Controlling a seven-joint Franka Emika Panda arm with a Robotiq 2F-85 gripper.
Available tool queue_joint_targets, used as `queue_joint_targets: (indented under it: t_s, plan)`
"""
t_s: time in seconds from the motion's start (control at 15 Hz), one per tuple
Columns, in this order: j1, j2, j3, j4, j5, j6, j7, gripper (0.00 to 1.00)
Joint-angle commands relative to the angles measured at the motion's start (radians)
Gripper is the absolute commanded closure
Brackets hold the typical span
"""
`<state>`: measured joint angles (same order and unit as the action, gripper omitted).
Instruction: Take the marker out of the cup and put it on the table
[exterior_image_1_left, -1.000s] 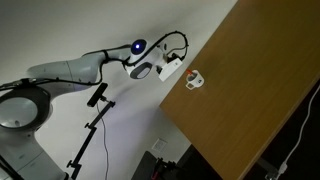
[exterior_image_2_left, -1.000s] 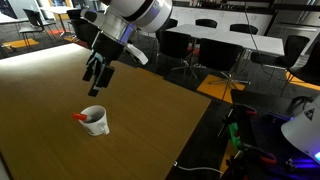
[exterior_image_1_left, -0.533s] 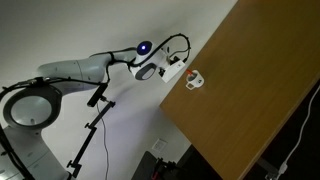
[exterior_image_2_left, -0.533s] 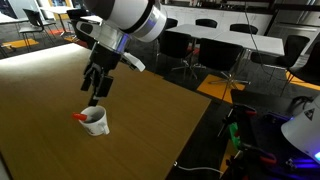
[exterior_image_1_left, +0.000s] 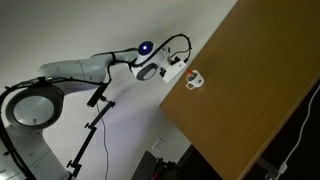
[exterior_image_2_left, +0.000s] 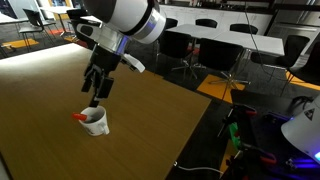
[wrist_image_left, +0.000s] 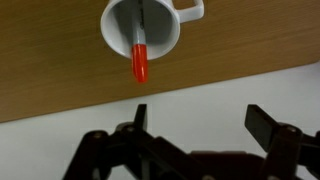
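Note:
The robot's gripper will close on the orange-red end of the marker (exterior_image_1_left: 190, 71) (wrist_image_left: 140, 66), the part that pokes out over the cup's rim.
The small white cup (exterior_image_2_left: 96, 121) with a side handle stands on the light-brown table (exterior_image_2_left: 150, 130) near its corner; it also shows in an exterior view (exterior_image_1_left: 194, 80) and in the wrist view (wrist_image_left: 142, 27). The marker (wrist_image_left: 139, 55) leans in the cup, its orange-red end (exterior_image_2_left: 79, 116) sticking out over the rim. My gripper (exterior_image_2_left: 95, 98) hangs just above the cup, fingers wide apart and empty. In the wrist view the gripper (wrist_image_left: 200, 122) shows its two dark fingers below the cup.
The table's dark edge (exterior_image_2_left: 195, 140) drops off close to the cup. Black office chairs (exterior_image_2_left: 220, 60) and white tables stand behind. A cable-strewn floor area (exterior_image_2_left: 255, 135) lies beside the table.
The gripper has come down and across toward the cup and is still moving. The cup and marker have not moved.

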<state>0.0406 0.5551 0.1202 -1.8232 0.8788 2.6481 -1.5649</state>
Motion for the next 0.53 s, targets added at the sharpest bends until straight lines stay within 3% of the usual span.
queue_joint_targets:
  t_s: [0.0, 0.47]
  plan:
    - [-0.025, 0.050, 0.036, 0.031, -0.052, 0.040, 0.024, 0.00]
    - [-0.035, 0.144, 0.082, 0.078, -0.108, 0.174, 0.053, 0.00]
